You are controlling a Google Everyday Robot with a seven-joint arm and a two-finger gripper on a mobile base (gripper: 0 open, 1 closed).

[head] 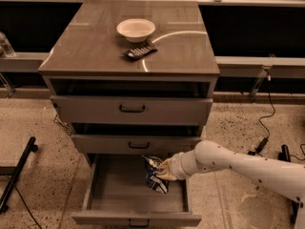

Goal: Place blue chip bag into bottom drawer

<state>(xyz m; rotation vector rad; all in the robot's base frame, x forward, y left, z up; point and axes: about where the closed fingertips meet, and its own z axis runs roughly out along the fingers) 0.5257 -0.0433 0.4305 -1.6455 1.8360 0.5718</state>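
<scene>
My gripper is to set the blue chip bag, now still hanging well above the drawer's bottom, free on the bottom drawer's grey bottom. It will let go near the middle [152,183] behind that drawer's handle.
The blue chip bag [154,174], crumpled dark blue foil with white patches, hangs over the open bottom drawer [114,190], over its right half and well above its grey floor. My gripper [164,170] reaches in from the right on a white arm and is shut on the bag's right side. The bottom drawer is pulled far out; its front panel with a small dark handle [136,222] is at the frame's lower edge.
Two upper drawers [131,109] with black handles stand slightly ajar. On the cabinet top are a white bowl [136,29] and a flat dark striped remote-like object [139,51]. A black stand leg [17,173] is on the floor at left; cables lie at right.
</scene>
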